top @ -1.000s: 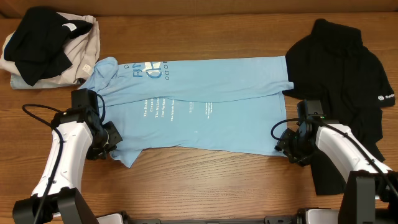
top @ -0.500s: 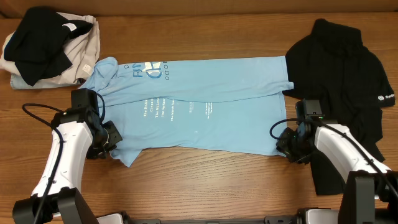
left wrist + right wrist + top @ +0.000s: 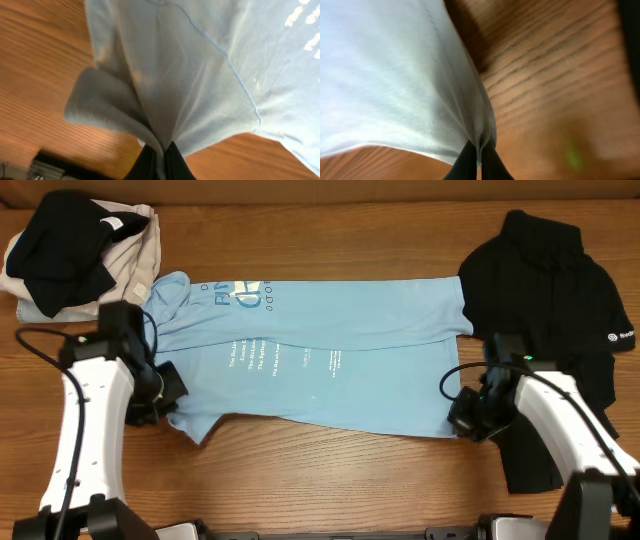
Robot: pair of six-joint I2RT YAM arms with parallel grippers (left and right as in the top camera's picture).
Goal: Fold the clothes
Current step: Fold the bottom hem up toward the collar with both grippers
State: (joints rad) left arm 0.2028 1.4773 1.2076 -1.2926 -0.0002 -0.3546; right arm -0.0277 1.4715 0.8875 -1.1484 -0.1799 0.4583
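Next, my left gripper releases the near corner of the shirt on the cloth point(image 3: 198, 333) between the far sleeve and the white print.
A light blue T-shirt point(image 3: 320, 370) with white print lies spread sideways across the table's middle. My left gripper point(image 3: 170, 395) is shut on the shirt's near left corner, by a sleeve; in the left wrist view the blue cloth point(image 3: 170, 90) bunches into the pinched jaws of the left gripper point(image 3: 161, 155). My right gripper point(image 3: 462, 418) is shut on the shirt's near right corner, at the hem. The right wrist view shows the fabric point(image 3: 395, 85) drawn tight into the closed right gripper point(image 3: 479, 157), lifted a little off the wood.
A black garment point(image 3: 550, 310) lies spread at the right, partly under my right arm. A pile of black and beige clothes point(image 3: 80, 255) sits at the far left corner. Bare wooden table point(image 3: 330, 470) runs along the near edge.
The right gripper has shut on the shirt's near right corner. Both arms have lifted and drawn the near edge slightly toward the front; the left corner now sits higher.
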